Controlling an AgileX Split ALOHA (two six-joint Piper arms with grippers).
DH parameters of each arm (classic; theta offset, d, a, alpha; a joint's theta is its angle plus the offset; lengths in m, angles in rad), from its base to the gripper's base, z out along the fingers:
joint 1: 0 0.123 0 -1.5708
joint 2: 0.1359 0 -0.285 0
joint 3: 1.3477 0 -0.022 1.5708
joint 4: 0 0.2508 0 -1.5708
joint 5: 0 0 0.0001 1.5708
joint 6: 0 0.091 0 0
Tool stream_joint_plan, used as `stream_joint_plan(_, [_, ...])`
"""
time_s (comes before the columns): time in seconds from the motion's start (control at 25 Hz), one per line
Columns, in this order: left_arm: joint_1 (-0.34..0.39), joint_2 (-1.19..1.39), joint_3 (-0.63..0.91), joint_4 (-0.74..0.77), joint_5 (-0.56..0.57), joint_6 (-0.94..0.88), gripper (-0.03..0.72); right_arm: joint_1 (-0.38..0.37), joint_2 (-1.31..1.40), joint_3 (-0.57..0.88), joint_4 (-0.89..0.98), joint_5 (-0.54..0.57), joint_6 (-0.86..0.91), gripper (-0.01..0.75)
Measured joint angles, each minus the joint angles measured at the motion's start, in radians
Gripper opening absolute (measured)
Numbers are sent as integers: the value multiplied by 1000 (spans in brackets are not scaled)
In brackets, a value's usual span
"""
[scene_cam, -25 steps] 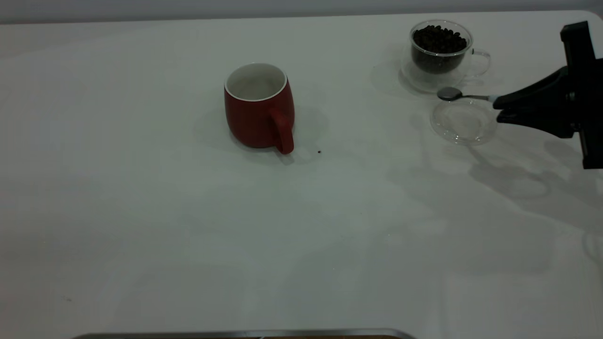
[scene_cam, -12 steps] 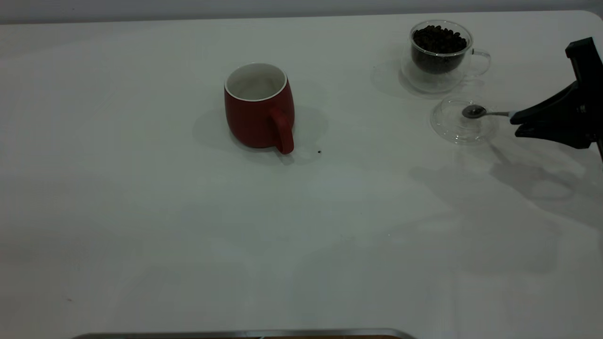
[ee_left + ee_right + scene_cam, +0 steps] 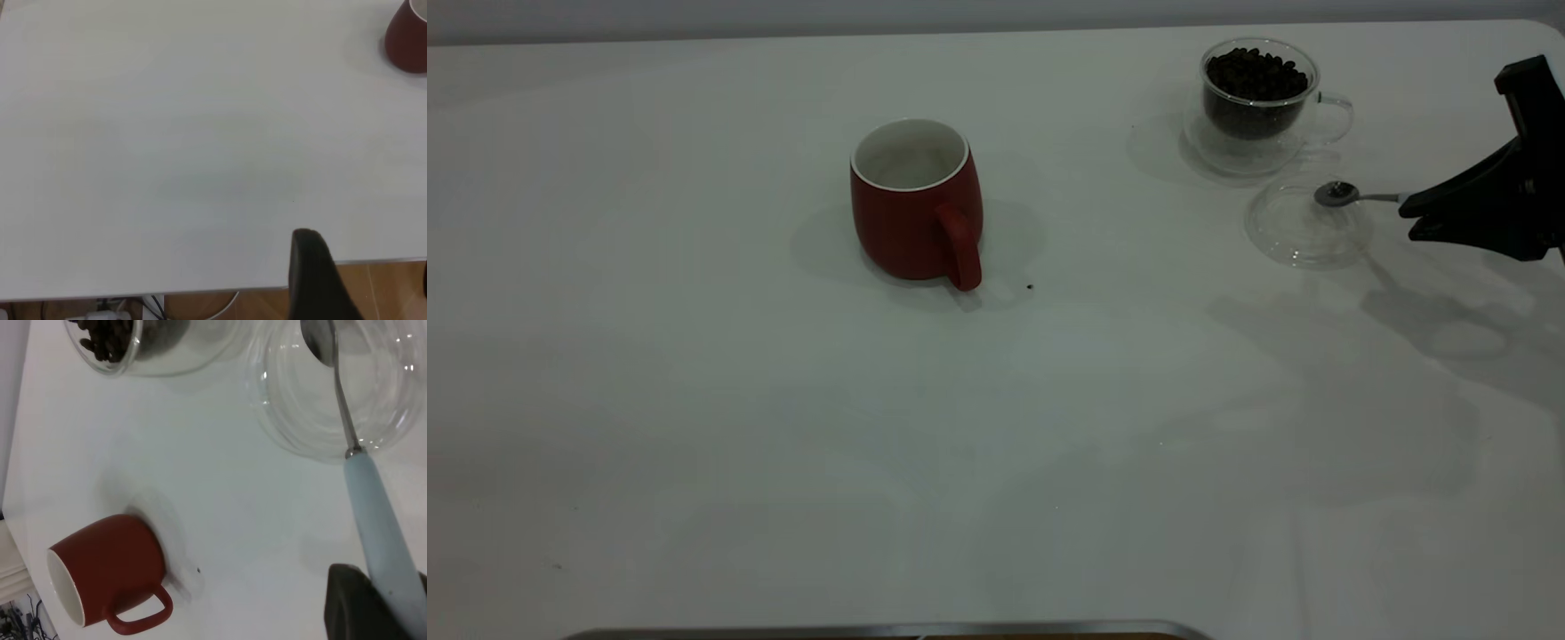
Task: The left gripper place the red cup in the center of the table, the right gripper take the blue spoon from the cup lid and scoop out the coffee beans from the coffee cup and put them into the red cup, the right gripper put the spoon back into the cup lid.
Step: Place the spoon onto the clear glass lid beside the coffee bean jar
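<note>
Next, I let go of the blue spoon with my right gripper across the clear cup lid [image 3: 1321, 220] [image 3: 348, 380], with the spoon's handle leaning over the lid's rim.
The red cup [image 3: 916, 204] stands upright mid-table, handle toward the camera, its visible inside white; it also shows in the right wrist view [image 3: 110, 570] and at the left wrist view's edge [image 3: 408, 40]. The coffee cup [image 3: 1258, 102] with coffee beans [image 3: 1256, 73] stands at the back right. The clear cup lid [image 3: 1307, 227] lies just in front of it. My right gripper [image 3: 1409, 209] is shut on the blue spoon's pale handle [image 3: 380, 533]; the spoon's metal bowl [image 3: 1336, 193] hovers over the lid and looks empty. My left gripper [image 3: 365, 252] is open and empty past the table's near edge.
A tiny dark speck [image 3: 1030, 287] lies on the white table [image 3: 783, 427] just right of the red cup's handle. A metal strip [image 3: 889, 631] runs along the table's front edge. A wooden floor and cables show beyond the edge in the left wrist view.
My right gripper has drawn back to the right with the spoon, from beside the coffee cup to over the cup lid, dipping and then rising a little. The cups have not moved.
</note>
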Motion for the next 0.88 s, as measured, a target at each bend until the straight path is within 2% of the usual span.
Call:
stream_joint_plan(0.44, [0, 0, 0, 0, 0, 0, 451, 46, 38, -40, 0, 3, 0, 95])
stream_joint_plan(0.88, [0, 0, 0, 0, 0, 0, 451, 48, 52, -77, -1, 0, -21, 95])
